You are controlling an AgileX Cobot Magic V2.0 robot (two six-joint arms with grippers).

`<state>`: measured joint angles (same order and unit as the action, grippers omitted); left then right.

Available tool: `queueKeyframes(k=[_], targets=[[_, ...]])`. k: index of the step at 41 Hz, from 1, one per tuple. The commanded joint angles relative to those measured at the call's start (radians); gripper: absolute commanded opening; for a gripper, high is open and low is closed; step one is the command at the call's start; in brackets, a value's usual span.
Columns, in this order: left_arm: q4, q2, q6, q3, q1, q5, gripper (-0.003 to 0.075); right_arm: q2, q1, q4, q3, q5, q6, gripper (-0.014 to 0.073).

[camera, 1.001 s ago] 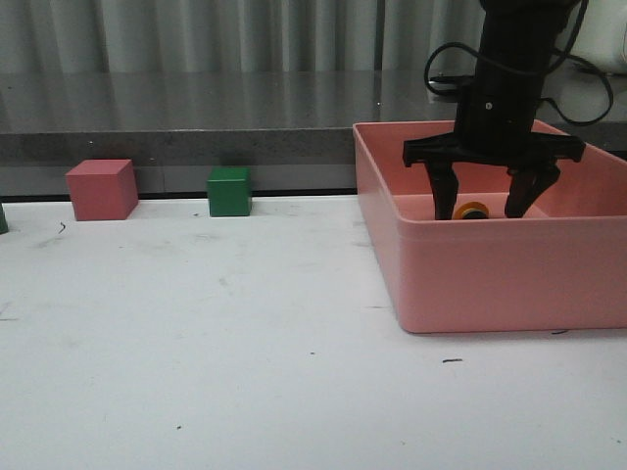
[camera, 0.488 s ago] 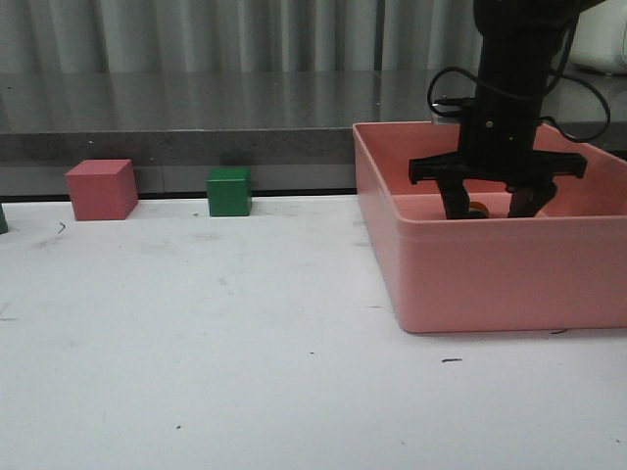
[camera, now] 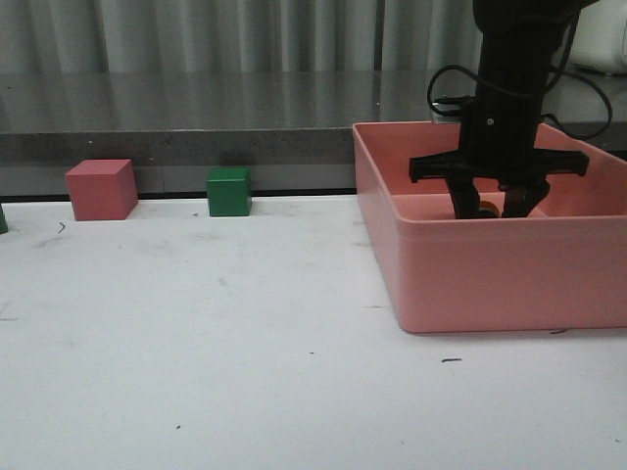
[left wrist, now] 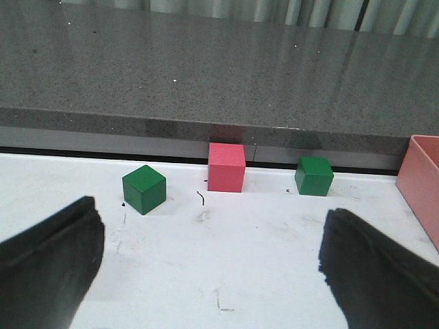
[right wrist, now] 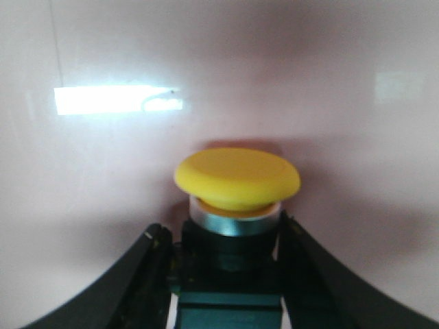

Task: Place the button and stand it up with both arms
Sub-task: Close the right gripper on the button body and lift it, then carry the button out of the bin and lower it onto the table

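Observation:
The robot's right gripper needs to release the button on the white table (camera: pixel 164 301), in front of the gap between the pink and green cubes.
The button (right wrist: pixel 236 178) has a yellow domed cap on a silver ring and a dark base. It lies inside the pink bin (camera: pixel 490 279). My right gripper (camera: pixel 490 208) reaches down into the bin, and its fingers hide most of the button in the front view. In the right wrist view my right gripper (right wrist: pixel 223 236) has a finger against each side of the button's dark base, shut on it. My left gripper (left wrist: pixel 212 219) is wide open and empty above the white table. It is out of the front view.
A pink cube (camera: pixel 101 189) and a green cube (camera: pixel 229 191) stand at the table's back edge, below a grey counter. The left wrist view shows another green cube (left wrist: pixel 144 189), the pink cube (left wrist: pixel 226 167), the green cube (left wrist: pixel 314 176) and the bin's corner (left wrist: pixel 422 171).
My right gripper has sunk deeper into the bin. Its fingers have closed in from wide apart onto the button.

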<state>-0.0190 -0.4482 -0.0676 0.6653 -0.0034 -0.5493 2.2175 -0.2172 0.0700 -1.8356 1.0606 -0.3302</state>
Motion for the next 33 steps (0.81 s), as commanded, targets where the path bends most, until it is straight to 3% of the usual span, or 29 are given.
queueKeyframes(k=[1, 14, 23, 33], targets=[[0.0, -0.013, 0.0, 0.03, -0.008, 0.076, 0.0618, -0.113, 0.005, 0.007, -0.031, 0.019, 0.002, 0.0293], [0.0, -0.013, 0.0, 0.03, -0.008, 0.076, 0.0618, -0.262, -0.053, 0.007, -0.031, 0.105, 0.002, 0.0293], [0.0, -0.013, 0.0, 0.03, -0.008, 0.076, 0.0618, -0.345, -0.176, 0.003, -0.031, 0.072, 0.002, 0.0293], [0.0, -0.013, 0.0, 0.03, -0.008, 0.076, 0.0618, -0.335, -0.325, -0.087, -0.031, 0.047, 0.002, 0.0293]])
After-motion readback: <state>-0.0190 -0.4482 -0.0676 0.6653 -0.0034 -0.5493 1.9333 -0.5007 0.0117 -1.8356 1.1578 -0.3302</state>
